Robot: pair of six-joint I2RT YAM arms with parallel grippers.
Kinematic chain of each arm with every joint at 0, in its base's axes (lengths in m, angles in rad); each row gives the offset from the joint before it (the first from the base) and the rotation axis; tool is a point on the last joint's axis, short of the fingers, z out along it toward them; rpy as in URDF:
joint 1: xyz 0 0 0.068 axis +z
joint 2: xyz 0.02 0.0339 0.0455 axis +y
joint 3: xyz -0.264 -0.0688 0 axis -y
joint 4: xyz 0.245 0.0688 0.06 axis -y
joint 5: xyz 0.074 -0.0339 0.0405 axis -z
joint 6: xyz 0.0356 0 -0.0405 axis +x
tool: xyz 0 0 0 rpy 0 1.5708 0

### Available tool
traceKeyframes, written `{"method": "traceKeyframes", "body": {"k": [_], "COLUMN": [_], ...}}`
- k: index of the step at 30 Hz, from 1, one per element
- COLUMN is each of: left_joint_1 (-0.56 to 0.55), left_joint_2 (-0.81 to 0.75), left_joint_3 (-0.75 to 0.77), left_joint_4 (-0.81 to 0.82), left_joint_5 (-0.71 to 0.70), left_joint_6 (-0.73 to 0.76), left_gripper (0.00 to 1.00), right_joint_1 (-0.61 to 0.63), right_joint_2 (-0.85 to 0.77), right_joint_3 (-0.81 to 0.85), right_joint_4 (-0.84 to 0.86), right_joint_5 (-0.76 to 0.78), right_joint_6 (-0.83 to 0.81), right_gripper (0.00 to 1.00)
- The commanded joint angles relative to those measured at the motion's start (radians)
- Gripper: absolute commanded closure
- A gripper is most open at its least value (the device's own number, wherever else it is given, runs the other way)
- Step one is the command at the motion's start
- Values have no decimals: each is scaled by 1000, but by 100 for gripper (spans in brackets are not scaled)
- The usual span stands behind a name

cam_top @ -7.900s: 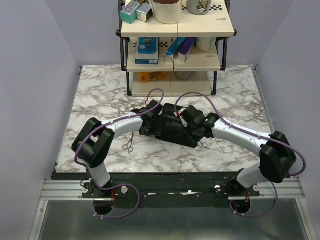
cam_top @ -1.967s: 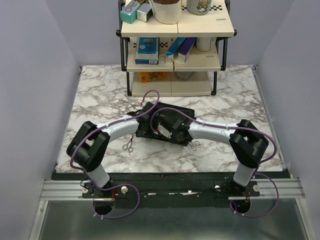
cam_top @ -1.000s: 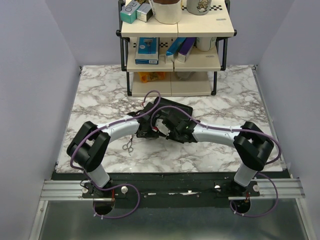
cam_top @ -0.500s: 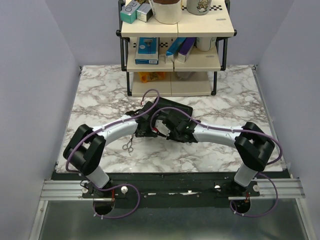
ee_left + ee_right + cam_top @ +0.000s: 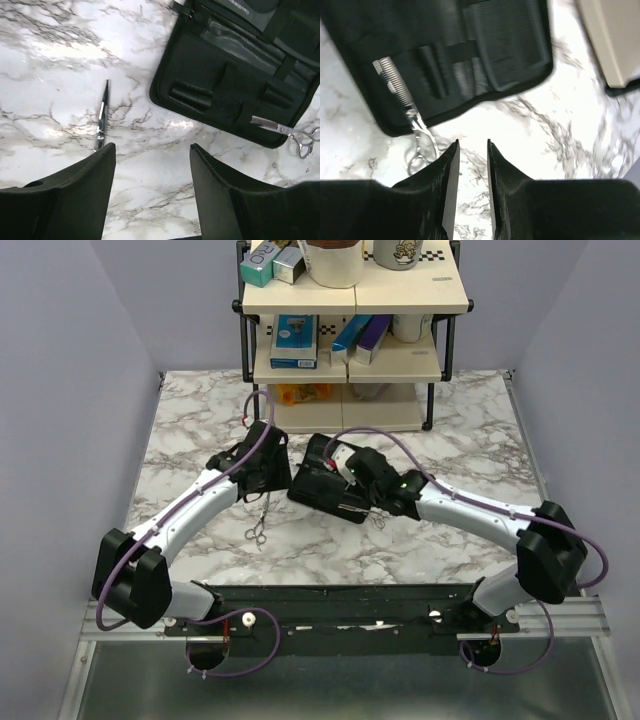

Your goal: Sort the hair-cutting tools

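Note:
The blades of the toothed scissors are tucked under the pouch's strap at their tips and the handles stick out, so the robot's right gripper will first open wider and take the scissors by their handles (image 5: 423, 142).
A black pouch (image 5: 325, 492) lies open mid-table. Silver toothed scissors (image 5: 272, 128) rest across its near edge, loops (image 5: 420, 150) on the marble. A wide black comb (image 5: 506, 42) sits in a pouch pocket. Slim shut scissors (image 5: 258, 528) lie on the marble left of the pouch, also in the left wrist view as scissors (image 5: 101, 120). My left gripper (image 5: 272, 483) hovers between those scissors and the pouch; the left gripper (image 5: 151, 150) is open and empty. My right gripper (image 5: 340, 462) hangs over the marble just right of the pouch; the right gripper (image 5: 472, 145) is open a narrow gap, nothing in it.
A cream shelf unit (image 5: 345, 360) with black legs stands at the back of the marble table (image 5: 470, 450), holding blue and purple boxes (image 5: 358, 337). A shelf foot (image 5: 615, 50) shows at the right of the right wrist view.
My left gripper has pulled left, off the pouch. My right gripper has opened from shut and drawn back. The pouch now lies open with the toothed scissors showing.

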Motion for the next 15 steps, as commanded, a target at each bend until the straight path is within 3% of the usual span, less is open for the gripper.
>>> {"method": "traceKeyframes", "body": {"k": [1, 2, 4, 9, 11, 15], "left_joint_1": [28, 30, 31, 31, 31, 31], "left_joint_2": [-64, -75, -96, -171, -191, -228], "left_joint_3": [4, 0, -20, -83, -97, -138], "left_joint_4": [-14, -9, 6, 51, 58, 69], "left_joint_5": [38, 45, 76, 140, 147, 177], "left_joint_6": [21, 21, 22, 18, 13, 19], "left_gripper": [32, 32, 31, 29, 29, 29], "right_joint_1": [-55, -62, -84, -105, -105, -105], "right_joint_2": [-89, -97, -115, -189, -200, -116], "right_joint_3": [-2, 5, 13, -33, -59, -41], "right_joint_4": [-10, -28, -67, -98, -99, -174], "right_joint_5": [88, 42, -7, -226, -323, -365], "right_joint_6": [172, 183, 181, 125, 80, 19], "right_gripper": [65, 65, 52, 31, 27, 25]}}
